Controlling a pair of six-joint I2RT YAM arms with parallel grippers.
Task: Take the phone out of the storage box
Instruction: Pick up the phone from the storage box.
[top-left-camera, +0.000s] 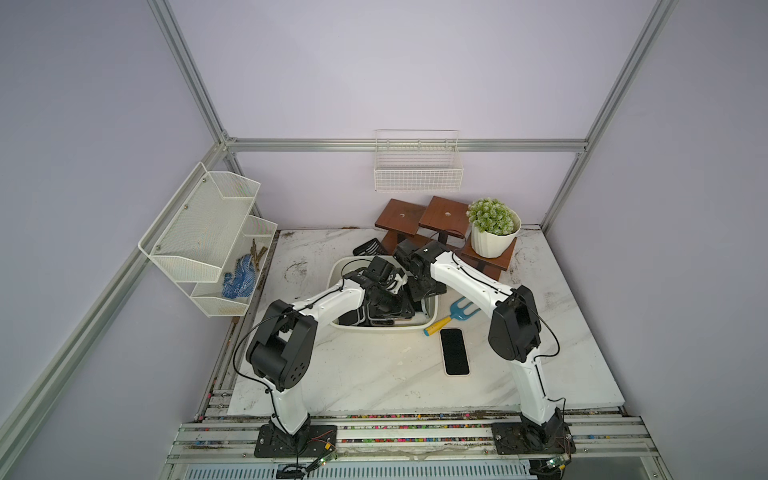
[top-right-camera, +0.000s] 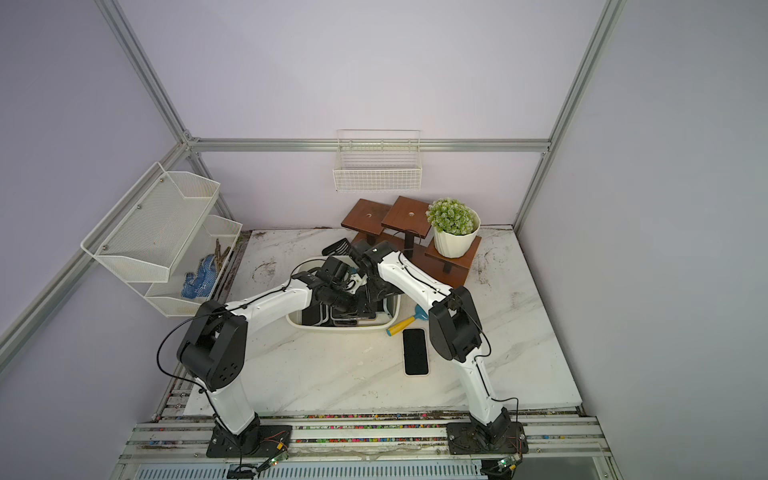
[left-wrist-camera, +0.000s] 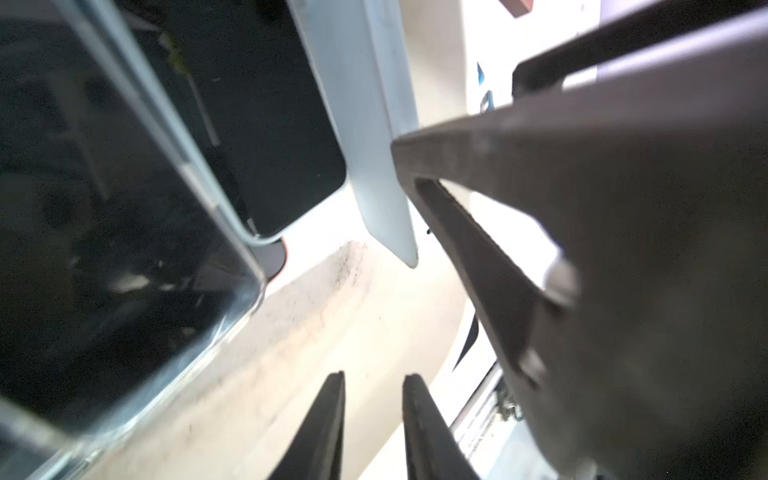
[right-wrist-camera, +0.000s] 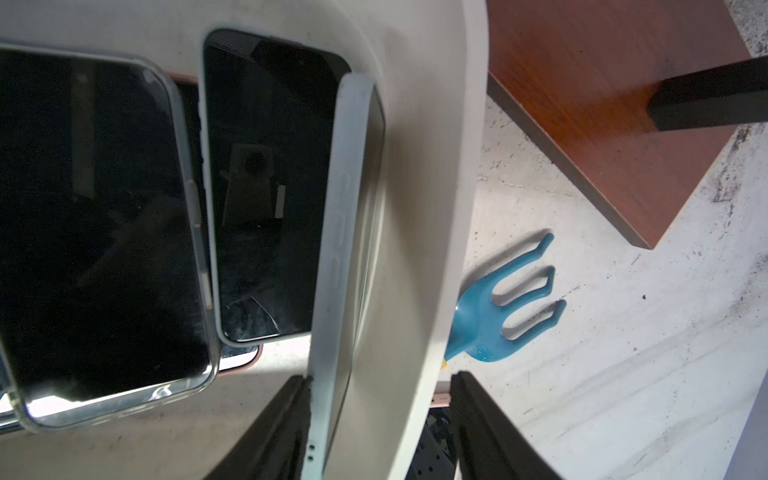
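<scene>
The right gripper straddles both the side of the box and the on-edge phone, so it should back off and take the phone alone (right-wrist-camera: 340, 232) with both fingers inside the box.
The white storage box (top-left-camera: 386, 330) sits mid-table in both top views, and both arms reach into it. Inside lie several dark-screened phones: a clear-cased phone (right-wrist-camera: 95, 228) and a pale-cased phone (right-wrist-camera: 266, 187). A third phone (right-wrist-camera: 340, 228) stands on edge against the box wall (right-wrist-camera: 424, 208). My right gripper (right-wrist-camera: 379, 375) is open and straddles that phone and the wall. One finger touches the phone's edge, the other hangs outside the rim. My left gripper (left-wrist-camera: 374, 375) hovers over the box floor with a narrow gap and nothing between its fingers, beside the on-edge phone (left-wrist-camera: 374, 145).
One more phone (top-left-camera: 454, 351) lies screen-up on the marble table in front of the box, next to a blue garden fork (top-left-camera: 453, 314) with a yellow handle. Behind stand brown wooden stands (top-left-camera: 440, 216) and a potted plant (top-left-camera: 494, 232). A mesh rack (top-left-camera: 208, 237) hangs at left, a wire basket (top-left-camera: 417, 166) on the back wall.
</scene>
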